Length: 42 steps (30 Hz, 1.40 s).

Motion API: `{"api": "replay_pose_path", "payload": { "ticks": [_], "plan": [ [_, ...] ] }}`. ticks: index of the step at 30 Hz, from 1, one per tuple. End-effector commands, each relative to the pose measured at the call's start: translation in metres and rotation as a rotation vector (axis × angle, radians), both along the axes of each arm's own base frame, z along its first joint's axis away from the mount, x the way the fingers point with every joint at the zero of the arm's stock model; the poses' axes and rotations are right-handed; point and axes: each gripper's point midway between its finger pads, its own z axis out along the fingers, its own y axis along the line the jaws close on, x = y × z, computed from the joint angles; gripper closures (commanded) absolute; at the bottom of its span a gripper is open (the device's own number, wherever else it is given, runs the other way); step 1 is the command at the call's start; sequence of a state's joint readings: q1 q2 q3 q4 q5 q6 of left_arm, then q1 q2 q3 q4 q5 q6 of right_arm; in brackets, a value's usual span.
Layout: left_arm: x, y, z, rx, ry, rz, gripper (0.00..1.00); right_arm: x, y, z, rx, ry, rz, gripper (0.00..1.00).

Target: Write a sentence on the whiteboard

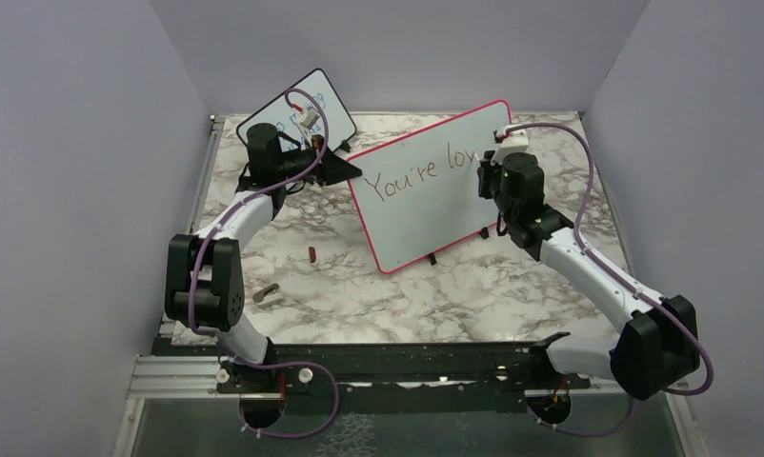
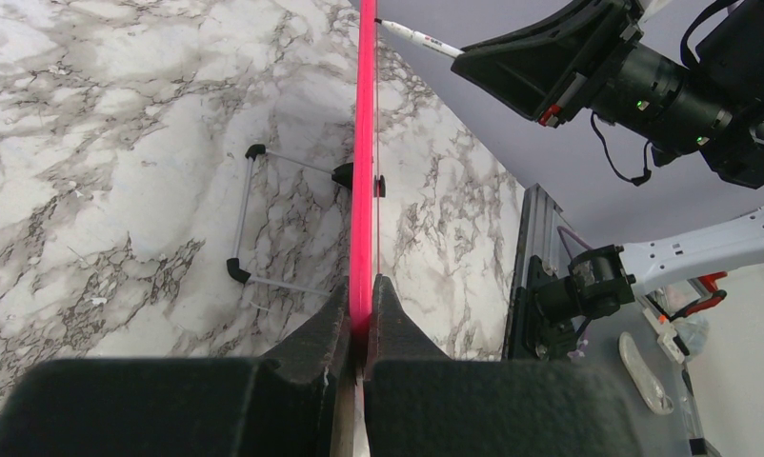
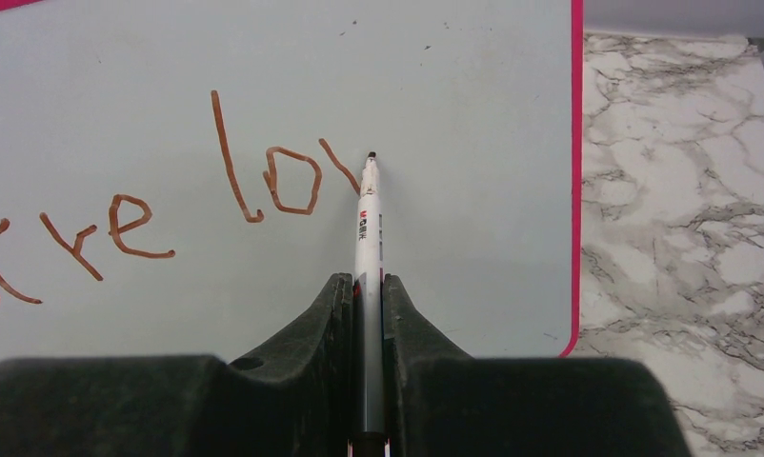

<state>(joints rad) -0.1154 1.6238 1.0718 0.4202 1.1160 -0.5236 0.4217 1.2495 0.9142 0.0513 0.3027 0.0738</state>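
Next letters' space is near my right arm, so next my left gripper grips the whiteboard's red-pink edge lower down [image 1: 361, 204] and pulls the whiteboard over.
The whiteboard [image 1: 426, 205], white with a red-pink frame, stands tilted on the marble table. My left gripper [image 1: 351, 172] is shut on its left edge; in the left wrist view the frame [image 2: 363, 171] runs edge-on between the closed jaws of that gripper [image 2: 362, 297]. The sentence [image 3: 169, 209] reads "You're lo" in brownish-red, followed by one slanting stroke. My right gripper [image 3: 367, 286] is shut on a white marker [image 3: 368, 228], whose tip rests on the board just to the right of that stroke. From above, the right gripper [image 1: 492, 173] is just to the right of the writing's end.
A smaller black-framed board [image 1: 313, 107] with blue writing leans at the back left behind the left arm. A small red cap [image 1: 312, 253] and a greyish piece [image 1: 266, 293] lie on the table in front. The whiteboard's wire stand [image 2: 248, 217] reaches out behind it.
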Motion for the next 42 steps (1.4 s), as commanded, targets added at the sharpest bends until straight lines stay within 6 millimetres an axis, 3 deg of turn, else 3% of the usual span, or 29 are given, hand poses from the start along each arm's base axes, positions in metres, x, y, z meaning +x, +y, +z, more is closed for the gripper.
{"api": "replay_pose_path", "payload": {
  "ticks": [1,12,21,24,27,35,42],
  "plan": [
    [-0.005,-0.005,-0.012,0.006,0.045,-0.047,1.00,0.013,-0.003,0.024,0.012,-0.069,-0.022,0.99],
    [-0.005,-0.005,-0.012,0.007,0.045,-0.045,1.00,0.019,-0.002,0.028,0.018,-0.077,-0.018,0.99],
    [-0.002,-0.003,-0.009,0.002,0.058,-0.024,1.00,-0.001,-0.007,0.037,0.050,-0.089,-0.016,0.99],
    [-0.002,-0.001,-0.001,0.003,0.036,0.002,0.82,-0.009,-0.010,0.040,0.059,-0.095,-0.013,0.99],
    [-0.001,0.000,0.005,0.000,0.029,0.022,0.72,-0.017,-0.012,0.042,0.071,-0.097,-0.007,0.99],
    [-0.008,0.000,0.014,-0.010,0.045,0.098,0.60,-0.037,-0.016,0.042,0.105,-0.112,0.003,0.99],
    [-0.035,-0.020,-0.019,0.026,0.098,0.127,0.58,-0.044,-0.014,0.042,0.134,-0.128,0.026,0.99]
  ]
}}
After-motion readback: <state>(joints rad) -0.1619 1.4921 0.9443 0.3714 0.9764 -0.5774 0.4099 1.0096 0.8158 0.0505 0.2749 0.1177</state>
